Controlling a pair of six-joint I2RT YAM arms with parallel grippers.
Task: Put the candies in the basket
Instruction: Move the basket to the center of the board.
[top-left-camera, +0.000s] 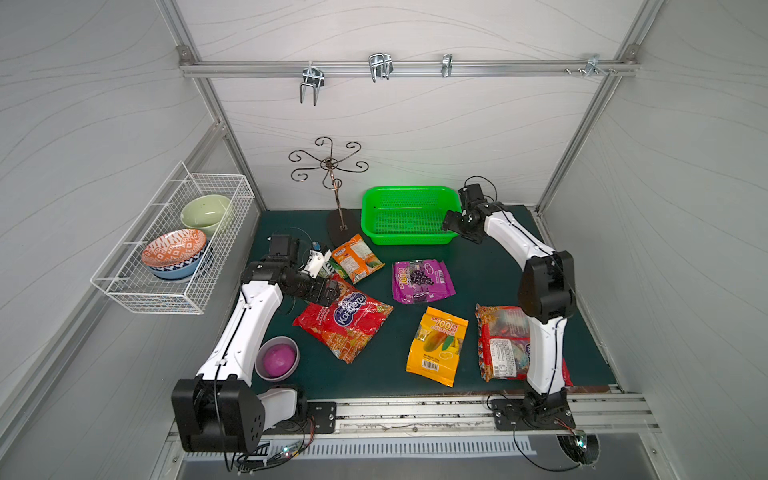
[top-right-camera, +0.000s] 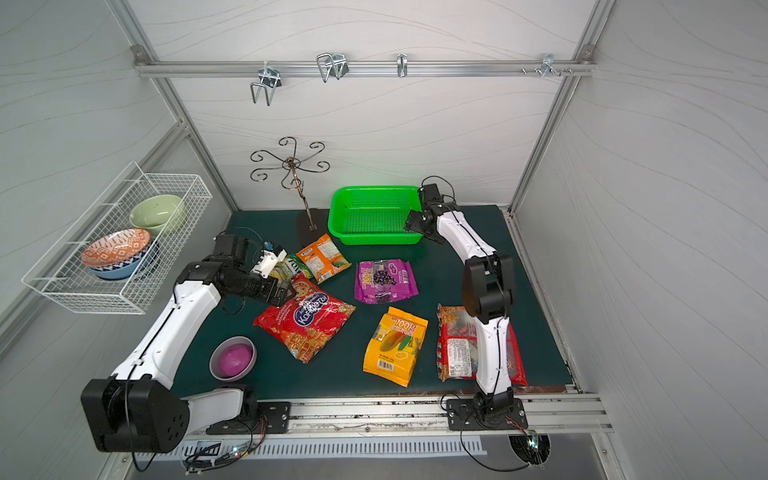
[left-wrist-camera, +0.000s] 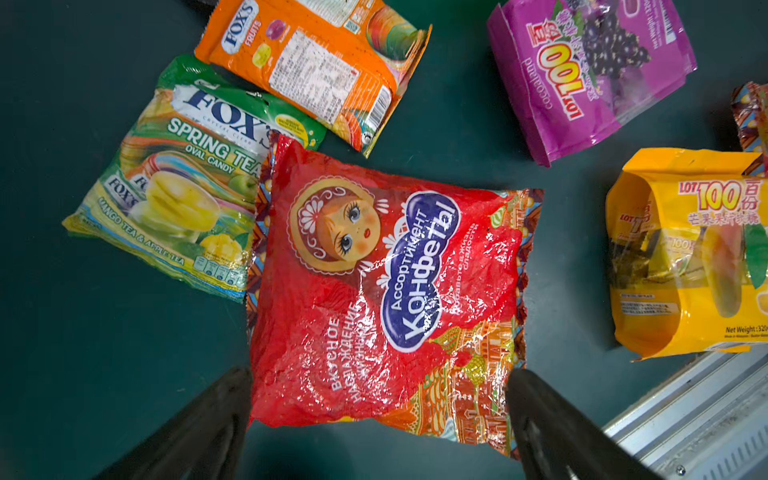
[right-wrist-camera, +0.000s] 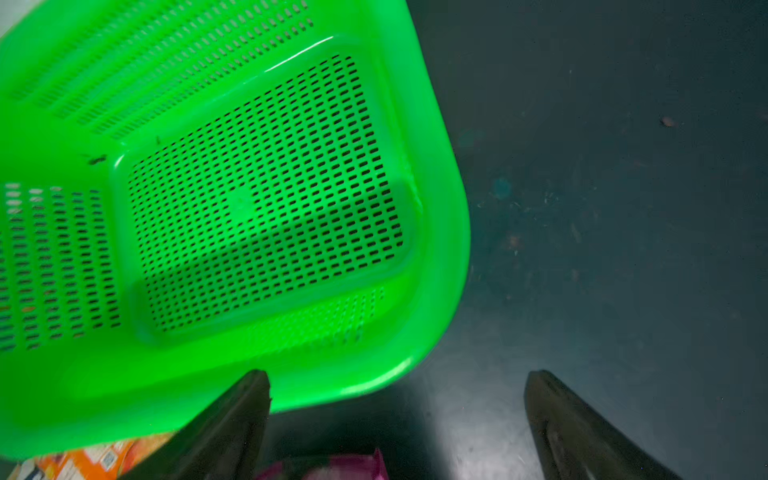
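I need to move my left gripper to the purple bag next and close it on its sealed edge (top-left-camera: 393, 283) (left-wrist-camera: 517, 92) that faces the small orange bag.
The green basket (top-left-camera: 405, 241) (top-right-camera: 374, 240) (right-wrist-camera: 440, 257) stands empty at the back of the mat. My right gripper (top-left-camera: 451, 222) (right-wrist-camera: 399, 374) hangs open over its right front corner. Candies lie on the mat: a red bag (top-left-camera: 345, 320) (left-wrist-camera: 386, 282), a small orange bag (top-left-camera: 357, 257) (left-wrist-camera: 316, 62), a green-yellow bag (left-wrist-camera: 183, 183), a purple bag (top-left-camera: 422, 280) (left-wrist-camera: 590, 70) and a yellow bag (top-left-camera: 438, 345) (left-wrist-camera: 685, 257). Another red bag (top-left-camera: 500, 345) lies partly under the right arm. My left gripper (top-left-camera: 328, 291) (left-wrist-camera: 380, 374) is open above the first red bag's near edge, holding nothing.
A grey cup with a purple ball (top-left-camera: 277, 357) sits by the left arm. A metal hook stand (top-left-camera: 338, 224) rises left of the basket. A white wire basket with bowls (top-left-camera: 124, 286) hangs on the left wall. An aluminium rail (top-left-camera: 415, 411) borders the front.
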